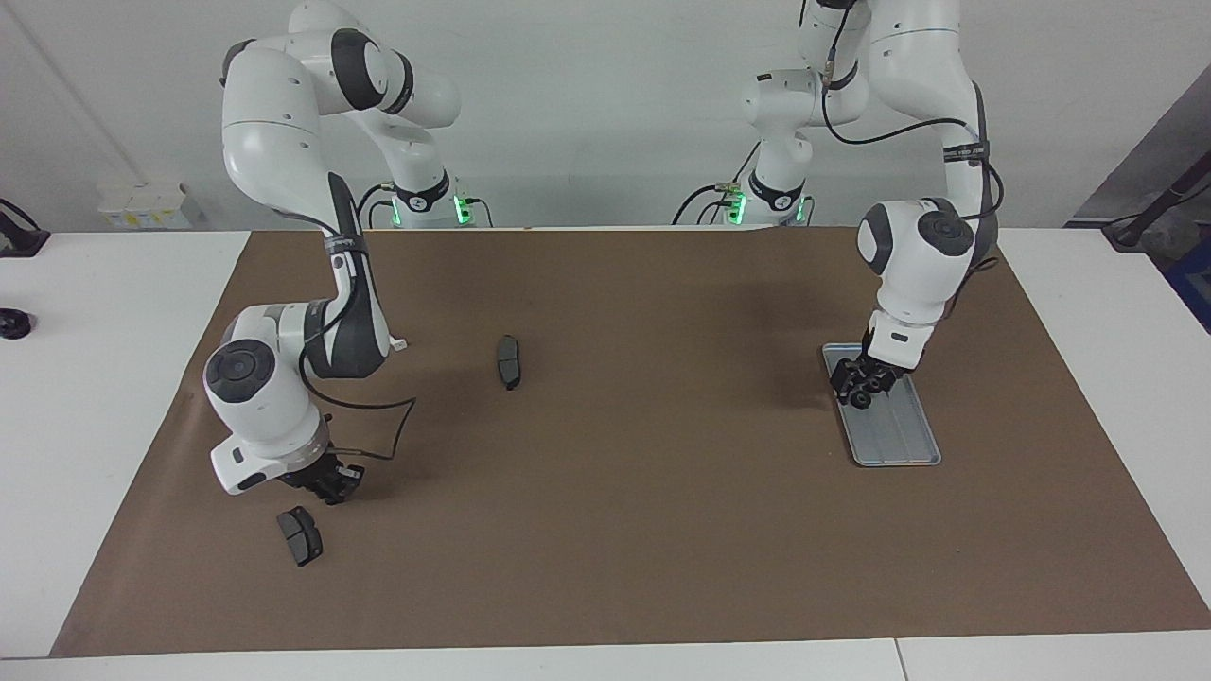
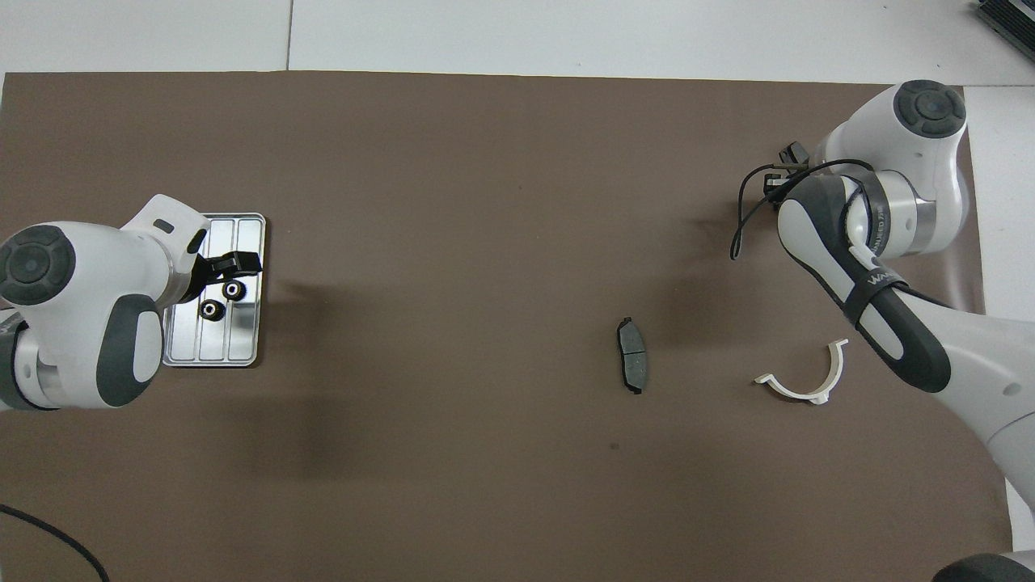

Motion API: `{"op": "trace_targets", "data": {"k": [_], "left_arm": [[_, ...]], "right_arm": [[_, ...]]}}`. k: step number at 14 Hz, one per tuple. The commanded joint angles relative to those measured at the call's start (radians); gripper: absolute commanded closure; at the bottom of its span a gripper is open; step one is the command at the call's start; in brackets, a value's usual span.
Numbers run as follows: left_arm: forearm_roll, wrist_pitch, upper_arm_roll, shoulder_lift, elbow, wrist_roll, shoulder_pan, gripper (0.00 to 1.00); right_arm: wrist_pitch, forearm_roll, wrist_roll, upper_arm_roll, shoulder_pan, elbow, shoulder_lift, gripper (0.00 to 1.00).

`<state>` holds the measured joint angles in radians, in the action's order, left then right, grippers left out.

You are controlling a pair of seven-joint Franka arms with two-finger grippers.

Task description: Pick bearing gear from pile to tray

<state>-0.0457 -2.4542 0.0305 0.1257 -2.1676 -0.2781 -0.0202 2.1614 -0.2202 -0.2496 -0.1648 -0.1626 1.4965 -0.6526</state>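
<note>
Next, my right gripper puts a black gear on the bare mat (image 2: 381,296) near the silver tray, toward the brake pad in the middle of the table.
The silver tray (image 1: 899,440) (image 2: 242,343) lies at the left arm's end of the table. Two small black gears (image 2: 234,289) (image 2: 210,309) rest on it side by side. My left gripper (image 1: 859,383) (image 2: 238,263) hangs open just over the tray, right above the nearer-placed gear (image 1: 859,400). At the right arm's end, my right gripper (image 1: 331,487) (image 2: 788,158) is shut low over the mat, beside a dark brake pad (image 1: 300,535). Whether anything sits between its fingertips is hidden by the arm.
A second brake pad (image 1: 509,361) (image 2: 631,365) lies mid-table. A white half-ring bracket (image 2: 804,380) lies beside the right arm's forearm, nearer to the robots than the right gripper. A black cable loops off the right wrist (image 1: 378,445).
</note>
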Motion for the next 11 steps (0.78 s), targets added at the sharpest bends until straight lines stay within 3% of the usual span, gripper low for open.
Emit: {"op": "trace_targets", "data": {"k": [1, 4, 8, 11], "left_arm": [[0.012, 0.125, -0.004, -0.023, 0.093, 0.042, -0.006, 0.0], [0.01, 0.249, -0.001, -0.023, 0.211, 0.059, -0.007, 0.0], [0.01, 0.397, 0.018, -0.04, 0.337, 0.08, -0.009, 0.0], [0.01, 0.452, 0.034, -0.101, 0.356, 0.092, -0.01, 0.0]], "right_arm": [[-0.008, 0.01, -0.019, -0.009, -0.008, 0.034, 0.03, 0.89], [-0.002, 0.007, -0.008, -0.018, -0.008, 0.019, 0.03, 0.94], [0.041, 0.005, -0.014, -0.116, -0.002, -0.016, 0.027, 0.95], [0.153, 0.012, -0.022, -0.13, 0.095, -0.015, 0.014, 0.95]]}}
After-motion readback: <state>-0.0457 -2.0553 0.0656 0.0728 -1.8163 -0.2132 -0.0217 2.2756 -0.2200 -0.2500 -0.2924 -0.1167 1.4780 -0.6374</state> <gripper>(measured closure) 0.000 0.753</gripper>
